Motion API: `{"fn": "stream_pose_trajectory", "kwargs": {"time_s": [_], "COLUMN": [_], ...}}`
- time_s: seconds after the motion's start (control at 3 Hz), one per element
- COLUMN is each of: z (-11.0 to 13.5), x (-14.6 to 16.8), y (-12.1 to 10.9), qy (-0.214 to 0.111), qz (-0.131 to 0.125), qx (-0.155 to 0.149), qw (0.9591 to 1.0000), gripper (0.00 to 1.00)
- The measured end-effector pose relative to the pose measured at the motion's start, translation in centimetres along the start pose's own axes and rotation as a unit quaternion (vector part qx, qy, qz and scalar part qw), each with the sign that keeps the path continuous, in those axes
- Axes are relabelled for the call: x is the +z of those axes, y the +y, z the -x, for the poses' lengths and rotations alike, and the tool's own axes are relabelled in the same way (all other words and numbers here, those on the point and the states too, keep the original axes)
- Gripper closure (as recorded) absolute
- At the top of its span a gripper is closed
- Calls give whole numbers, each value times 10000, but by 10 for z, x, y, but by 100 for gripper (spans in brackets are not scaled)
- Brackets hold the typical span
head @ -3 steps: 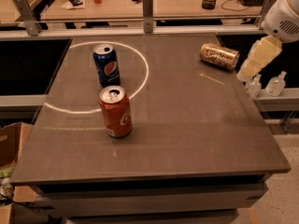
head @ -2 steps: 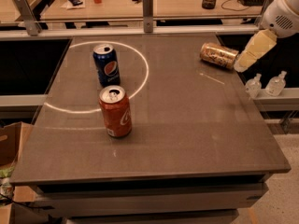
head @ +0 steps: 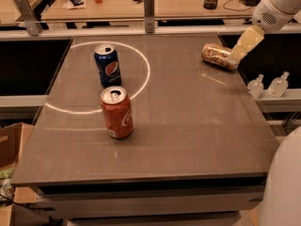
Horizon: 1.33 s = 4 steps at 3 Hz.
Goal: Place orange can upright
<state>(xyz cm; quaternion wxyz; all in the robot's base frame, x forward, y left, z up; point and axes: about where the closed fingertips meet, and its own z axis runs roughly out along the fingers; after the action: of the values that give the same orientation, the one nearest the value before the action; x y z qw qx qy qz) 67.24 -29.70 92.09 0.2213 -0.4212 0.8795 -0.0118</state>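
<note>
Next, the gripper I use should move away from the can's end and close around the middle of the orange can (head: 220, 56).
The orange can (head: 217, 55) lies on its side near the far right edge of the grey table (head: 188, 126), its golden patterned side facing up. My gripper (head: 245, 44) reaches in from the upper right on a white arm and sits right at the can's right end, partly covering it. I cannot see whether it touches or holds the can.
A blue Pepsi can (head: 107, 65) stands upright at the far left inside a bright ring of light. A red cola can (head: 116, 112) stands upright in front of it. Two small clear bottles (head: 268, 85) stand on a ledge off the table's right edge. A rail and desks run behind.
My gripper has moved left, from beside the table's right edge to the right end of the orange can. The cans have not moved.
</note>
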Motion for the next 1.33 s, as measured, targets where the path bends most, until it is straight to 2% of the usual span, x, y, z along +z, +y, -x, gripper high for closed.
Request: {"fn": "stream_pose_trajectory", "kwargs": {"time_s": [0.67,1.33], "z": [16,31], "x": [37,59], "y": [-5,-11], "qy": [431,688], "qz": [282,225], "qx": [-312,-513], "qw": [9982,9961], "gripper": [0,0]}}
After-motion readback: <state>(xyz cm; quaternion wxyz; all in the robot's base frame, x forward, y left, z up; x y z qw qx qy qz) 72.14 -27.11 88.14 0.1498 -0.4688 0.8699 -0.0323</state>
